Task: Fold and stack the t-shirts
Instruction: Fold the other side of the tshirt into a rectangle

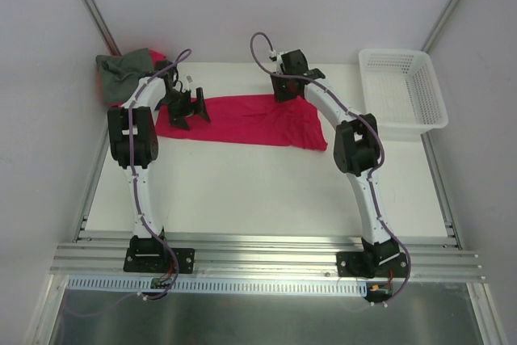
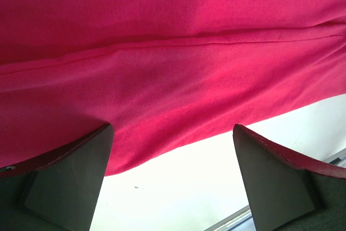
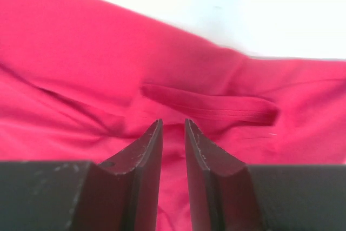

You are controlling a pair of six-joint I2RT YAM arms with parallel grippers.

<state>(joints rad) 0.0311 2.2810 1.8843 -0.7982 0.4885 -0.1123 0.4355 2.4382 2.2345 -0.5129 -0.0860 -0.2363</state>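
My right fingers sit just short of the crimson-red t-shirt's folded hem; I should lower them next and pinch the hem's near layer (image 3: pixel 166 107).
A crimson-red t-shirt (image 1: pixel 242 120) lies spread in a long band across the back middle of the table. My left gripper (image 1: pixel 190 116) is open over its left end. In the left wrist view the left gripper (image 2: pixel 172 133) has its fingers wide apart and empty over the shirt's hem (image 2: pixel 178 85). My right gripper (image 1: pixel 284 93) is at the shirt's far edge. In the right wrist view the right gripper (image 3: pixel 173 121) has its jaws nearly together with red cloth between them, just short of a folded hem. A grey-green t-shirt (image 1: pixel 123 72) lies bunched at the back left. The dark blue shirt is out of view.
A white plastic lattice basket (image 1: pixel 404 86) stands at the back right, close to the right arm's elbow (image 1: pixel 355 143). Some red cloth (image 1: pixel 156 56) shows under the grey-green shirt. Grey walls enclose the table on the left, back and right.
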